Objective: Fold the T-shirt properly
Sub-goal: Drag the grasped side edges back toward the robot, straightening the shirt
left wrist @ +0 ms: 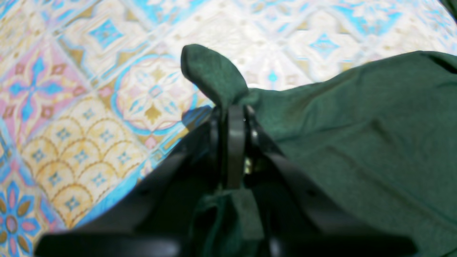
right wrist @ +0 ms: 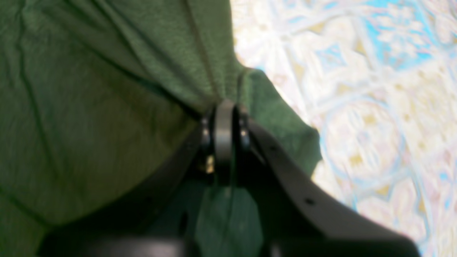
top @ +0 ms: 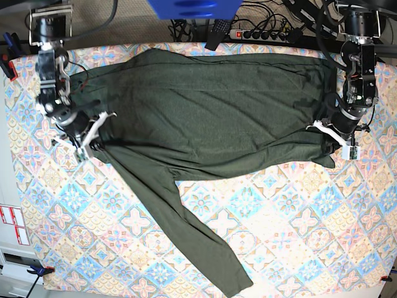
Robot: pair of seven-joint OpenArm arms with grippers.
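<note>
I need to open my right gripper and let go of the T-shirt's (top: pixel 90 97) pinched edge only after dragging it back a little farther, toward my own side of the table.
The dark olive-green T-shirt (top: pixel 211 112) lies spread across the far half of the patterned table, with one long sleeve (top: pixel 186 236) trailing toward the near edge. My left gripper (top: pixel 327 144) is shut on a pinch of the shirt's edge at the right side; in the left wrist view the cloth (left wrist: pixel 210 75) pokes out past the closed jaws of the gripper (left wrist: pixel 234 117). My right gripper (top: pixel 93 146) is shut on the shirt's edge at the left side; in the right wrist view the fabric (right wrist: pixel 89 107) bunches at the closed gripper (right wrist: pixel 225 117).
The table (top: pixel 298 236) has a colourful tile-patterned cover. Cables and a power strip (top: pixel 260 34) lie beyond the far edge. Black clamps with red tips sit at the table's corners, one at the far left (top: pixel 7 65).
</note>
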